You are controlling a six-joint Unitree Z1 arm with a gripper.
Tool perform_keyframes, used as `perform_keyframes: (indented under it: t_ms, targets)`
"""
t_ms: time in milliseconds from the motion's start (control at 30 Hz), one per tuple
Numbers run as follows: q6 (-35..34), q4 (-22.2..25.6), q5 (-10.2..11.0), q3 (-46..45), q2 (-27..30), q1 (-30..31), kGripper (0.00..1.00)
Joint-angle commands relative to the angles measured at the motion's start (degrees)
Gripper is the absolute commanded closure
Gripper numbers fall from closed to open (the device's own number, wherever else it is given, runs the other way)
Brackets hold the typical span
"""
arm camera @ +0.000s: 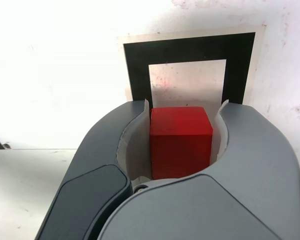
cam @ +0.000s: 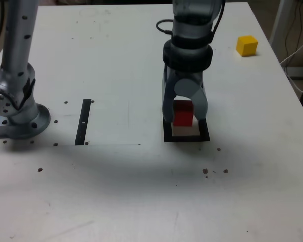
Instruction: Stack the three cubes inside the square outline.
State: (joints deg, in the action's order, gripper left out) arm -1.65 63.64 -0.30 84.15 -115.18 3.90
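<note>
My gripper is going to let go of the red cube on the white middle of the black square outline (cam: 184, 121) (arm camera: 184, 107). The cube is now just above that outline.
My gripper (cam: 184, 115) is shut on the red cube (cam: 183, 113), which sits between both fingers just above the square outline (cam: 187, 135). In the wrist view the red cube (arm camera: 181, 140) is pressed by the pads on either side, with the square outline (arm camera: 190, 67) right beyond it. Whether the cube touches the table I cannot tell. A yellow cube (cam: 247, 45) rests on the table at the far right of the exterior view, well away from the gripper. No green cube is in view.
A narrow black strip (cam: 84, 121) lies flat on the table toward the exterior view's left. The arm's grey base (cam: 17, 108) stands at the left edge. Small dark specks dot the white tabletop.
</note>
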Motion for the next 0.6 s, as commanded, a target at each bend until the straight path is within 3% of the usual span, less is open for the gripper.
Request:
perform_keyframes:
  t_ms: [0, 567]
  targets:
    - [-0.1, -0.4, -0.1, -0.1, -0.6, 0.1, 0.72]
    - [-0.1, -2.3, 0.9, -0.8, -2.5, -0.8, 0.72]
